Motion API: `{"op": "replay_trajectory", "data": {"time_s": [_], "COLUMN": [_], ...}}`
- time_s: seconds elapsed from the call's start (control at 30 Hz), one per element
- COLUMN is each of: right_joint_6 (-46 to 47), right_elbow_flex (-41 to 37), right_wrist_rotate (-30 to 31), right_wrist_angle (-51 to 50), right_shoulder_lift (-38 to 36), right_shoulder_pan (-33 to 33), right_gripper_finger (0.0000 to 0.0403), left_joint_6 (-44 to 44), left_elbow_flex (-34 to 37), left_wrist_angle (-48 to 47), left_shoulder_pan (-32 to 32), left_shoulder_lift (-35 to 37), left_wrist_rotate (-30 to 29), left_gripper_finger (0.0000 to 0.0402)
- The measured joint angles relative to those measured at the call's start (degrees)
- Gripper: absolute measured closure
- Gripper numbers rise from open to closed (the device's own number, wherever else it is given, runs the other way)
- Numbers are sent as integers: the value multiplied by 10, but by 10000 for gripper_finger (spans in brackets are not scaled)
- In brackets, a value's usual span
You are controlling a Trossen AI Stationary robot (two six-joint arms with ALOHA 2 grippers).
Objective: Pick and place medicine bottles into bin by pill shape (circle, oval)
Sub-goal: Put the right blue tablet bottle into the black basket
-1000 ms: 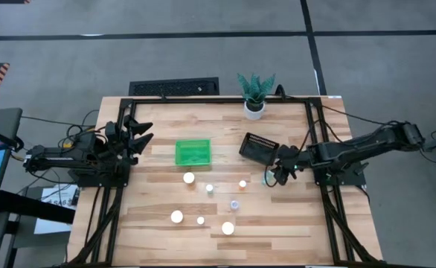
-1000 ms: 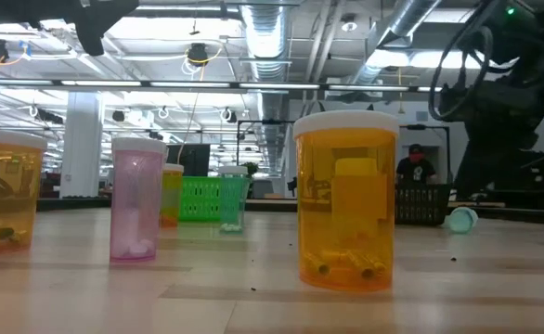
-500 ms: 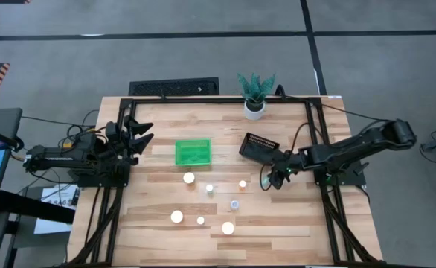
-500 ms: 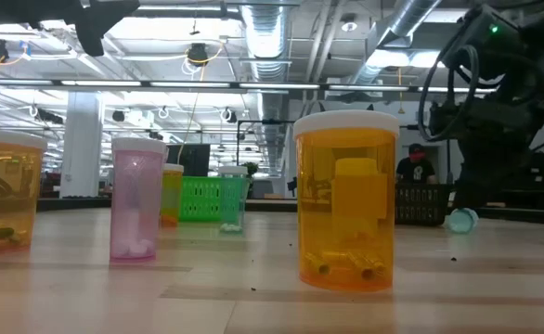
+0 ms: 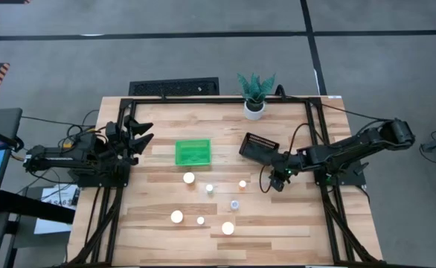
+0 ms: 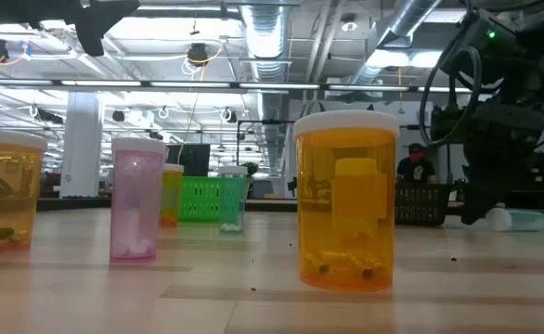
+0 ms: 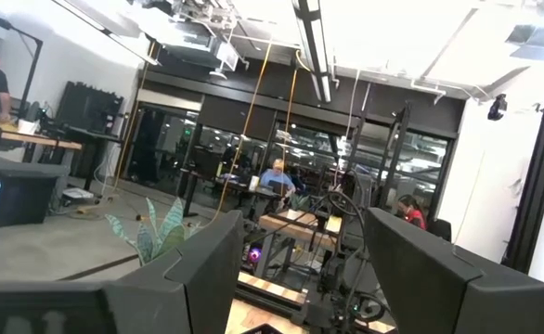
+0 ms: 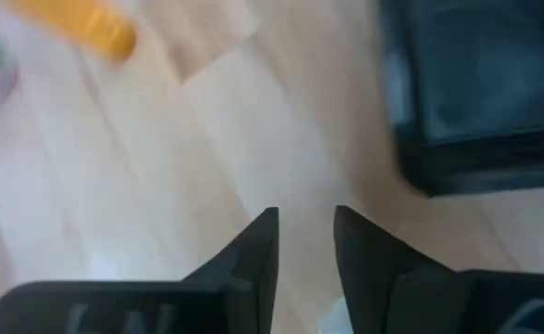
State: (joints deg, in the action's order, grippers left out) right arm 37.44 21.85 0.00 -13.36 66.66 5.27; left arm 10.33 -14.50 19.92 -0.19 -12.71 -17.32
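Note:
My right gripper's fingers are nearly closed with the pale bottle's cap outside them, so next I open them, pull back, and grip the bottle by its cap end (image 6: 508, 220).
Several white-capped medicine bottles (image 5: 189, 178) stand upright on the wooden table; in the low view the nearest is a wide orange one (image 6: 346, 199), with a pink one (image 6: 135, 198) to its left. One pale bottle (image 6: 523, 220) lies on its side by my right gripper (image 5: 276, 181), cap toward the gripper. My right gripper hangs low over the table in front of the black bin (image 5: 259, 147). Its fingers (image 8: 267, 246) stand a narrow gap apart over bare wood. My left gripper (image 5: 140, 134) waits open at the table's left side. My right gripper stands right beside the lying bottle's cap end (image 6: 498, 218), close above the table. I cannot tell whether it touches the bottle. Bare wood shows between its fingertips in the right wrist view.
A green bin (image 5: 193, 152) sits at the table's middle far side and the black bin to its right. A potted plant (image 5: 254, 93) stands at the far edge. People show in the room beyond the table.
My right gripper has reached toward the table's left and gone down beside the lying bottle. In the low view the bottle has turned about on the table, from end-on to side-on, and lies farther right.

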Motion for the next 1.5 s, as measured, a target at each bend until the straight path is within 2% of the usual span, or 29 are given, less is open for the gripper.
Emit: {"op": "replay_trajectory", "data": {"time_s": [0.07,0.17,0.37,0.53,0.63,1.0,1.37,1.5], "right_joint_6": [-27,-66,-148,-155,-155,-170,-176,-173], "right_elbow_flex": [16,56,123,109,106,107,115,115], "right_wrist_rotate": [-14,-4,22,30,43,42,44,45], "right_wrist_angle": [-37,-113,-273,-291,-270,-249,-236,-235], "right_shoulder_lift": [-10,-24,-40,-14,10,102,108,111], "right_shoulder_pan": [-1,-2,9,24,24,26,25,25], "right_gripper_finger": [293,285,232,177,164,172,215,242], "left_joint_6": [0,0,0,0,-6,-10,-11,-11], "left_elbow_flex": [0,0,0,0,0,0,0,0], "left_wrist_angle": [0,1,1,0,0,0,-1,-1], "left_shoulder_pan": [0,0,0,0,0,0,0,0], "left_shoulder_lift": [0,0,0,0,0,0,0,0], "left_wrist_rotate": [0,0,0,0,0,-6,-7,-7], "left_gripper_finger": [182,182,182,182,182,182,182,182]}}
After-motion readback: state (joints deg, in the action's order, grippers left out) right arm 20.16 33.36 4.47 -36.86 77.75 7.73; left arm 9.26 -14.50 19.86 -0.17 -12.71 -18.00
